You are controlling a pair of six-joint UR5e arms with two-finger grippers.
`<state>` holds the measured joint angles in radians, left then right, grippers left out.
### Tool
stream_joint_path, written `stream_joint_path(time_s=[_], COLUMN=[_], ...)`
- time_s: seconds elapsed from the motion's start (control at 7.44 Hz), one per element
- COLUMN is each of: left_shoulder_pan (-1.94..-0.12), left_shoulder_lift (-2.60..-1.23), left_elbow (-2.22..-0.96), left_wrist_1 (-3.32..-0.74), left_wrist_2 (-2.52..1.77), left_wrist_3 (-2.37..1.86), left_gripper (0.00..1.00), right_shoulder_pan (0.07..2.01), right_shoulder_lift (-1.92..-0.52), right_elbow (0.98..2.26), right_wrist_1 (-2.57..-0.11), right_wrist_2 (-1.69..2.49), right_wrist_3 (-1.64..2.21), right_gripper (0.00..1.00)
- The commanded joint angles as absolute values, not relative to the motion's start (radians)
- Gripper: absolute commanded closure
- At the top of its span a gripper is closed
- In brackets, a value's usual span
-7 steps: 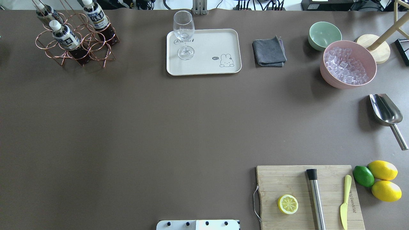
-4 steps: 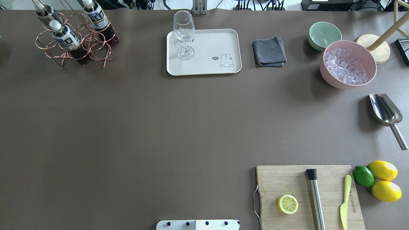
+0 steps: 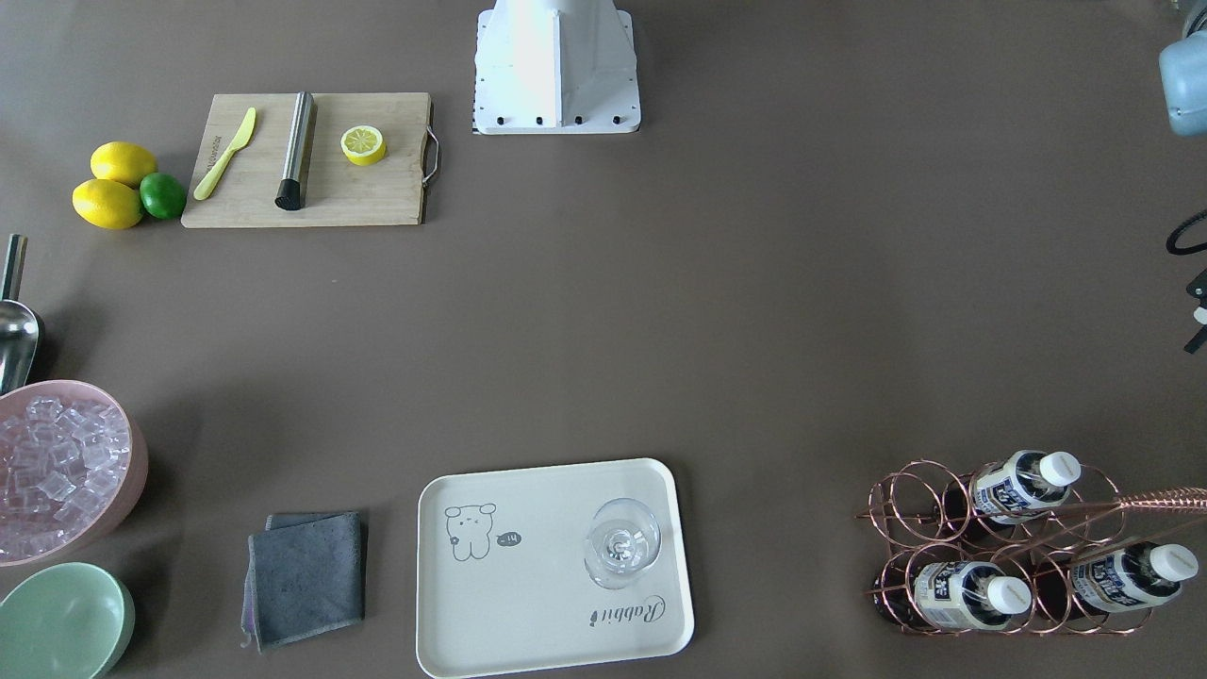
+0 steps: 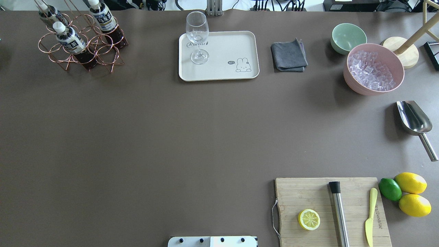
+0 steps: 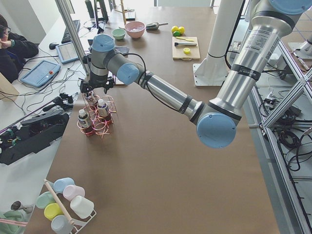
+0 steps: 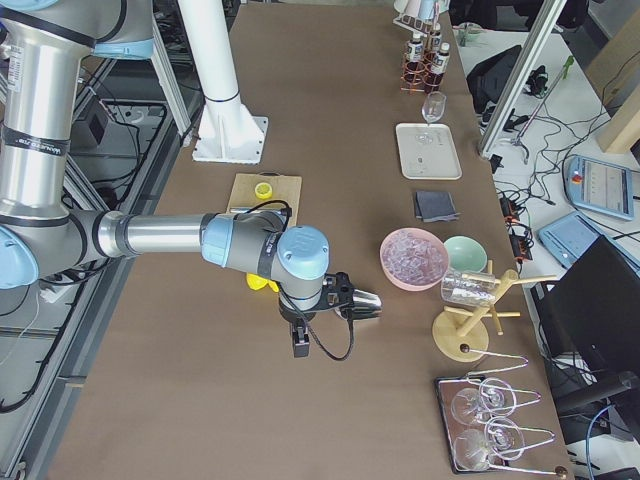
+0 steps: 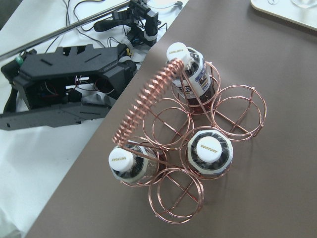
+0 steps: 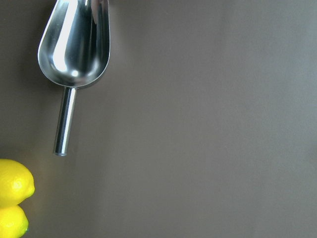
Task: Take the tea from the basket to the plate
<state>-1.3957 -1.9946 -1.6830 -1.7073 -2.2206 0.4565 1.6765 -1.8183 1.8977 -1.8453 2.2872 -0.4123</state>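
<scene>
The left gripper should next move to the copper wire basket's coiled handle [image 3: 1179, 498] [image 7: 148, 101], above the tea bottles, and close there.
Three tea bottles [image 4: 70, 39] [image 4: 103, 17] [image 4: 49, 13] with white caps stand in the copper wire basket [image 4: 82, 51] at the table's far left corner. In the left wrist view I look down on their caps [image 7: 208, 148] and on the basket's coiled handle [image 7: 148, 104]. The cream plate [image 4: 223, 65] lies at the far middle and shows in the front-facing view [image 3: 528, 613]. The left gripper [image 5: 92, 87] hangs open just above the basket. The right gripper [image 6: 335, 290] hovers open over the table by the scoop.
A wine glass [image 4: 198, 37] stands on the plate's left part. A grey cloth [image 4: 289, 56], green bowl [image 4: 348, 37], pink bowl of ice [image 4: 374, 68] and steel scoop [image 4: 415, 120] lie to the right. A cutting board [image 4: 329, 209] with lemon half, muddler and knife is near right.
</scene>
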Motion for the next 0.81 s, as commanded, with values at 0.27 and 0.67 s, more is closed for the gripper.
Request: stream_joint_path(time_s=[0.27,0.67], left_shoulder_pan=[-1.39,-1.342], left_shoulder_lift=[-2.236,-2.267], left_elbow=[-1.424,-1.347], left_wrist_1=[-1.689,-1.698], left_wrist_2=[-2.203,-2.203], left_wrist_3=[0.801,0.801], left_gripper=[0.03,0.03], right_shoulder_pan=[1.675,1.677], right_shoulder_lift=[-1.818,-1.819], right_elbow=[1.896,1.899], right_wrist_1=[-1.845,-1.845], right_wrist_2=[2.287,2.287], right_wrist_3=[-0.413,-0.417], right_gripper=[0.0,0.0])
